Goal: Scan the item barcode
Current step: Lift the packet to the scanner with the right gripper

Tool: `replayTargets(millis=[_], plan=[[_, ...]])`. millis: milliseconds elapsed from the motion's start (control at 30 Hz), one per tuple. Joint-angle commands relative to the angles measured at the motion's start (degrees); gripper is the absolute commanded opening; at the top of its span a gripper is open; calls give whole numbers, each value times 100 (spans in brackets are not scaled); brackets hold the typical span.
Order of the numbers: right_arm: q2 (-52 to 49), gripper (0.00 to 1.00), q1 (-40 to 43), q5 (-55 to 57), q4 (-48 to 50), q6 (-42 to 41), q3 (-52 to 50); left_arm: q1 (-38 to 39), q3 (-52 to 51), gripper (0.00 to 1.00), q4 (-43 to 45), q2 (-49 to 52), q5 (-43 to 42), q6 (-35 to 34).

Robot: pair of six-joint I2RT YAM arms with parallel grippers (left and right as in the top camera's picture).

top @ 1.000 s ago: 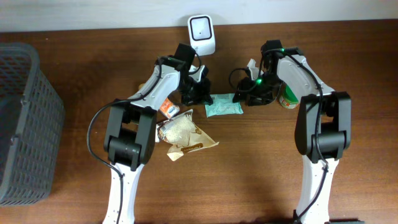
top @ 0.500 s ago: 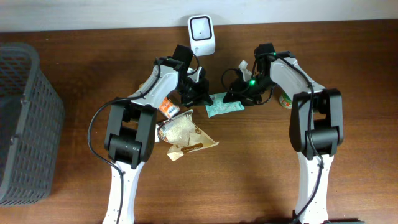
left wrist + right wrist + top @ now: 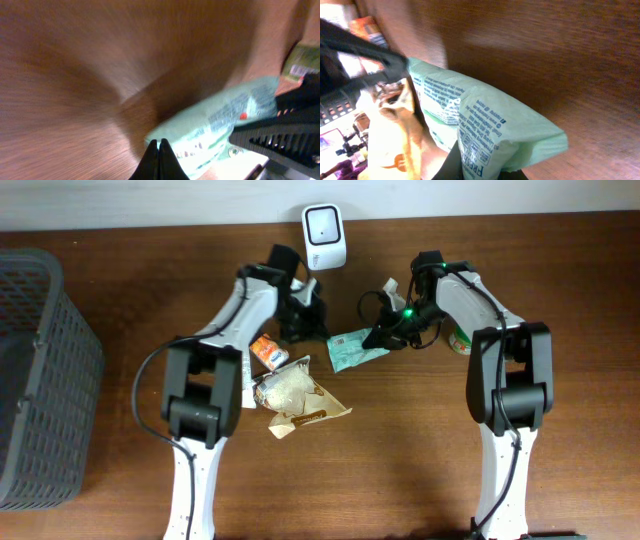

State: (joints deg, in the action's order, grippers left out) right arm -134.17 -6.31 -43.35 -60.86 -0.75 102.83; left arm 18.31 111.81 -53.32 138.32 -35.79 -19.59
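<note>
I will use my right gripper to let go of the green packet on the table (image 3: 482,366) just in front of the green can.
The item, a pale green printed packet (image 3: 352,348), lies on the wooden table between the two arms, below the white scanner (image 3: 325,235). My right gripper (image 3: 383,337) is shut on the packet's right edge. In the right wrist view the packet (image 3: 485,112) fills the middle, pinched at the bottom by my right gripper (image 3: 481,172). My left gripper (image 3: 314,328) is shut and holds nothing, just off the packet's left end. From the left wrist the packet (image 3: 220,125) sits just beyond the shut left gripper (image 3: 159,150). No barcode shows clearly.
An orange snack pack (image 3: 268,352) and crumpled white and brown wrappers (image 3: 295,395) lie below the left gripper. A green can (image 3: 463,338) stands behind the right arm. A dark mesh basket (image 3: 40,380) fills the left edge of the table.
My right gripper has closed on the packet's right edge, and the packet has tilted slightly. The left arm has pulled back up and left, off the packet.
</note>
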Motion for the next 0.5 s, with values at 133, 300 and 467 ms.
replayTargets(millis=[133,300,467], plan=[[2142,4,374,-426,-323,367,232,-940,385,6,-280,-1910,1591,476],[3541,4,719,-404,-739,592,232,-1539,376,15,-726,-1963,3012,476],[3845,4,699,-404,-885,590,232,-1751,374,76,-1038,-1963,3840,474]])
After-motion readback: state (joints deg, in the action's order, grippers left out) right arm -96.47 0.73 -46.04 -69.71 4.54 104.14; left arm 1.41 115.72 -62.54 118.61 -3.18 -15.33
